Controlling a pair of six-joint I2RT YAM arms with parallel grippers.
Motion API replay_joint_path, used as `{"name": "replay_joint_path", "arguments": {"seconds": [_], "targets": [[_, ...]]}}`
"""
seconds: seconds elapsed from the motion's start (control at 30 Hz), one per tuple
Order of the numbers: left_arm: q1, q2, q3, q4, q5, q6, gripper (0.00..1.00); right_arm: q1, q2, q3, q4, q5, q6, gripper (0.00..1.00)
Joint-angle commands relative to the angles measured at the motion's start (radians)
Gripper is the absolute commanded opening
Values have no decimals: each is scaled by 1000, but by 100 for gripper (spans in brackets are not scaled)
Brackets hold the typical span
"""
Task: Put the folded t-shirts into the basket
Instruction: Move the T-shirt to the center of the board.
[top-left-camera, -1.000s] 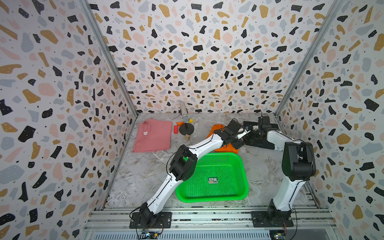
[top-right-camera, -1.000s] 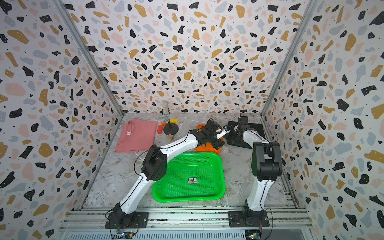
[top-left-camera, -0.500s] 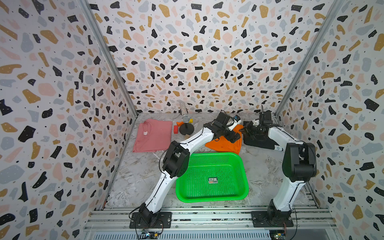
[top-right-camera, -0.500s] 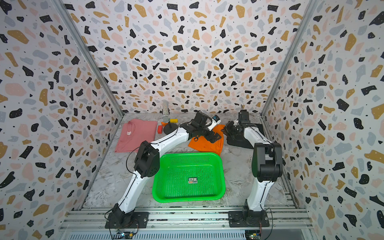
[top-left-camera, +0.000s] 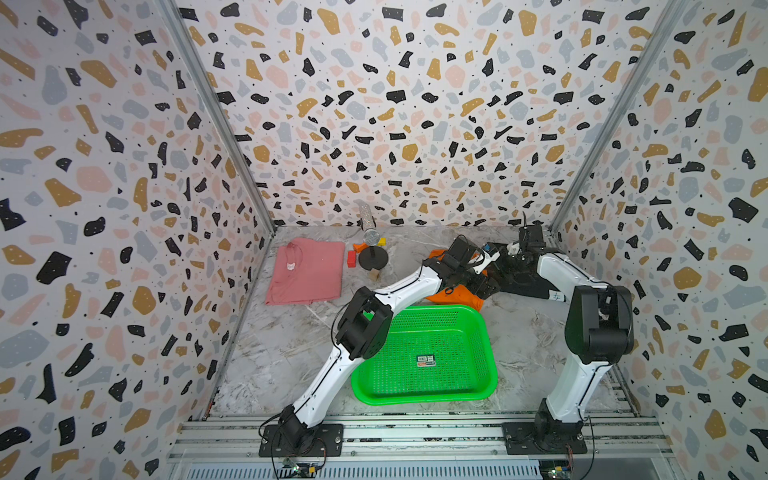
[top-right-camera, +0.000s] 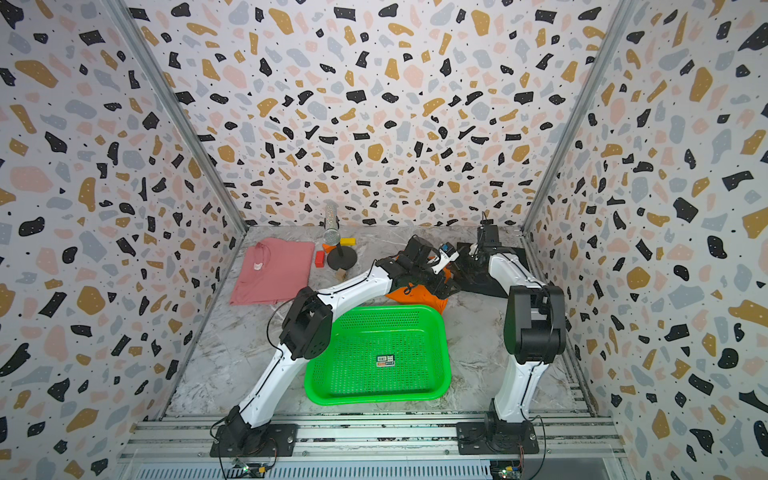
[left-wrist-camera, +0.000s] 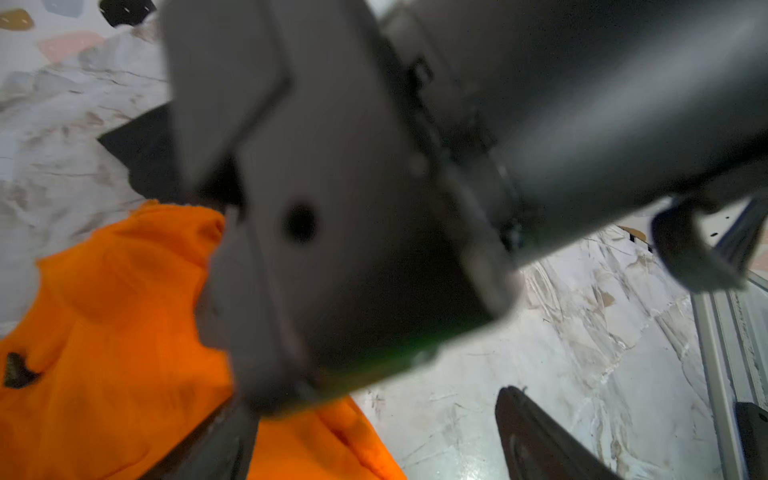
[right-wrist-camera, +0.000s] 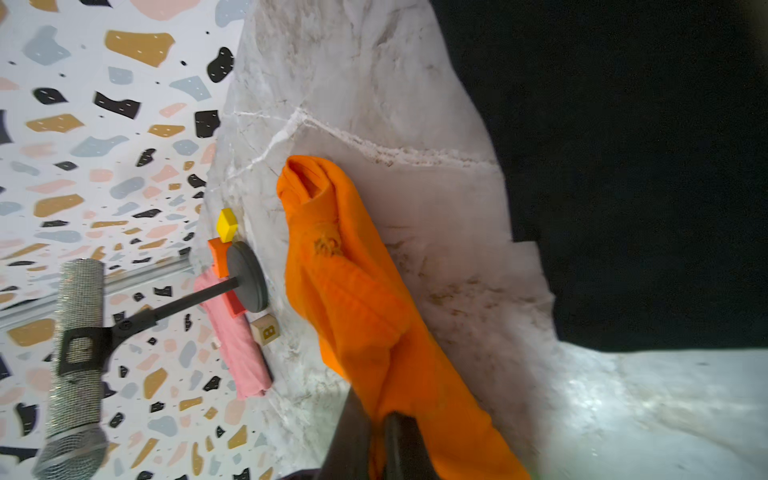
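The orange t-shirt is bunched along its fold in my right gripper. I should take the orange t-shirt's edge (right-wrist-camera: 400, 324) facing the black t-shirt and spread it flat.
The orange t-shirt (top-left-camera: 453, 296) (right-wrist-camera: 353, 270) lies bunched just behind the far rim of the green basket (top-left-camera: 419, 400) (top-right-camera: 374, 400), which holds only a small sticker. My right gripper (right-wrist-camera: 380, 432) is shut on a fold of the orange cloth. My left gripper (top-left-camera: 482, 286) (left-wrist-camera: 374, 432) stands open close beside it, over the orange shirt's edge (left-wrist-camera: 104, 311), with nothing between its fingers. The black t-shirt (top-left-camera: 528, 282) (right-wrist-camera: 623, 166) lies flat under the right arm. The pink t-shirt (top-left-camera: 307, 270) (top-right-camera: 274, 270) lies folded at the back left.
A microphone on a stand with a round black base (top-left-camera: 373, 257) stands at the back middle. Around it are a red block (top-left-camera: 352, 259), orange and yellow blocks, and a wooden letter cube (right-wrist-camera: 266, 329). Patterned walls close three sides.
My left arm swung back towards the rear wall, then returned forward and right over the orange shirt. The orange cloth looks more bunched. The right gripper stayed shut on it.
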Motion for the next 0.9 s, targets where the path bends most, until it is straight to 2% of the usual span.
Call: {"name": "replay_joint_path", "arguments": {"seconds": [0.0,0.27,0.3,0.4,0.57,0.73,0.87], "targets": [[24,-8,30,20,19,14,91,-29,-34,37,-116,106,-160,0],[22,-5,-31,22,34,-18,91,-55,-68,-63,-142,157,-262,0],[19,-6,-48,27,38,-28,91,-58,-70,-77,-141,186,-285,3],[10,-16,-87,32,47,-35,91,-62,-67,-101,-146,218,-302,28],[9,-32,-111,13,45,1,91,-83,-120,-157,-109,246,-296,49],[9,-48,-120,-18,55,34,91,-174,-140,-174,-67,122,-337,52],[9,-55,-129,-22,60,42,91,-223,-111,-189,51,-98,-365,54]]}}
